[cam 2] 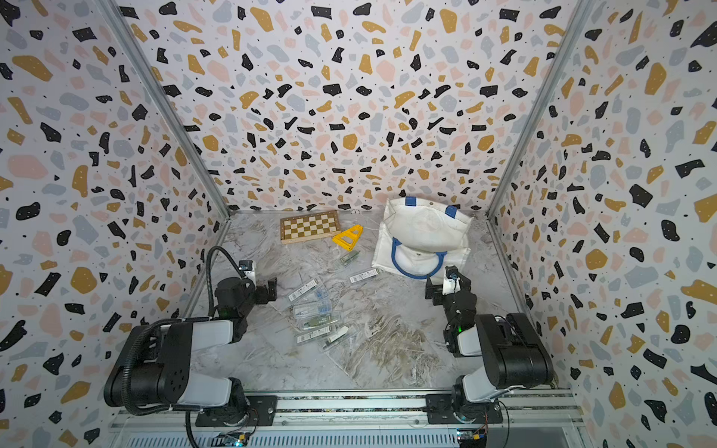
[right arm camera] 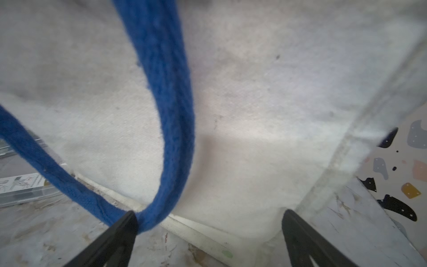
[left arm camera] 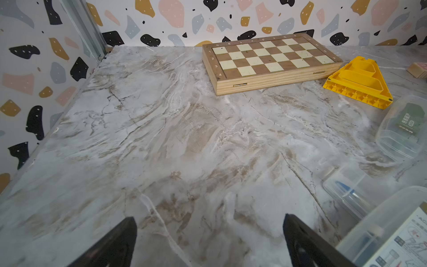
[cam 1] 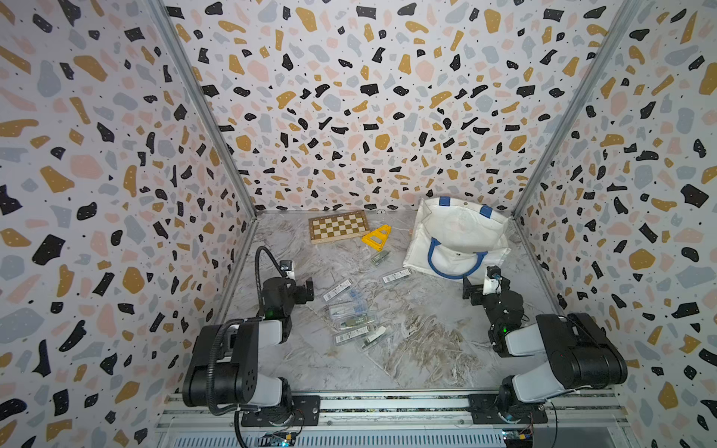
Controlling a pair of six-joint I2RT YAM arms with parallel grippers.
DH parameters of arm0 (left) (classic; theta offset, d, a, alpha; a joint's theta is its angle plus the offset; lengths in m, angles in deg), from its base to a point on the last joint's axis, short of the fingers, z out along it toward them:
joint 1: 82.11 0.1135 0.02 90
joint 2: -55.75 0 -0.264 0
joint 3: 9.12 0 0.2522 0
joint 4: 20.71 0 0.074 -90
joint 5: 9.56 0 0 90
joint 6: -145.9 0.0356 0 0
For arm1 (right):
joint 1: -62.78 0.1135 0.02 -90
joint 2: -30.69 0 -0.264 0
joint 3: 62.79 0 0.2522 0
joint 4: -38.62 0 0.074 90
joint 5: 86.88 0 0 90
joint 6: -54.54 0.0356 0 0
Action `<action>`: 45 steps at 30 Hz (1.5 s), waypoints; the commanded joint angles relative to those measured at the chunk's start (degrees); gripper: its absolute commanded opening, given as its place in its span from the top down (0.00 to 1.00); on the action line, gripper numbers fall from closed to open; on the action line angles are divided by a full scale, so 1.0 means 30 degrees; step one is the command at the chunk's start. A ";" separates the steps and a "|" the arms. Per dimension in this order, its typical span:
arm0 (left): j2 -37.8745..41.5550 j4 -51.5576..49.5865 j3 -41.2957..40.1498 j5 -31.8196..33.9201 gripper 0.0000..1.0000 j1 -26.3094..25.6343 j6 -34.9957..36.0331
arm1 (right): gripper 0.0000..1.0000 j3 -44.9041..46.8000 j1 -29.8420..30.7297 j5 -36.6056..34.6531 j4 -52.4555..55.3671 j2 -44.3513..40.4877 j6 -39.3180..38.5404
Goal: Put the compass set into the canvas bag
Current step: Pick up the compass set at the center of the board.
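Note:
The near half [cam 1: 333, 293] [left arm camera: 391, 253] of the white-labelled compass set case closest to the chessboard is the next place for my left gripper to go to and close on.
The white canvas bag [cam 1: 461, 229] [cam 2: 425, 229] lies slumped at the back right, its blue handle [cam 1: 456, 271] looped toward the front. Several clear plastic compass set cases [cam 1: 349, 310] [cam 2: 314, 310] are scattered mid-table; one [cam 1: 396, 276] lies near the bag. My right gripper [cam 1: 471, 289] [right arm camera: 210, 212] is open just in front of the bag's edge [right arm camera: 231, 138], and the blue handle [right arm camera: 171, 115] brushes one fingertip [right arm camera: 129, 222]. My left gripper [cam 1: 306, 291] [left arm camera: 209, 218] is open over bare marble, left of the cases [left arm camera: 392, 231].
A folded wooden chessboard [cam 1: 338, 227] [left arm camera: 270, 60] and a yellow triangular tray [cam 1: 376, 237] [left arm camera: 360, 83] sit at the back by the wall. Patterned walls close in on three sides. A metal rail [cam 1: 388, 403] runs along the front edge.

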 commanded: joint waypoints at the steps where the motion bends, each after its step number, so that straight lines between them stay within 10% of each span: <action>1: -0.0106 0.1104 0.0434 -0.0102 0.00 0.0113 0.0189 | 0.01 -0.0281 -0.0032 -0.0022 -0.0164 -0.0088 0.0087; 38: 0.0141 0.1315 0.0273 -0.0465 0.00 0.0065 0.0478 | 0.01 0.0155 0.0485 -0.0820 -0.1007 -0.0267 -0.0298; 45: 0.3976 -0.9016 0.4319 0.7226 0.00 -0.2557 0.0219 | 0.01 -0.0902 0.1051 -0.1243 0.4630 -0.4487 -0.0559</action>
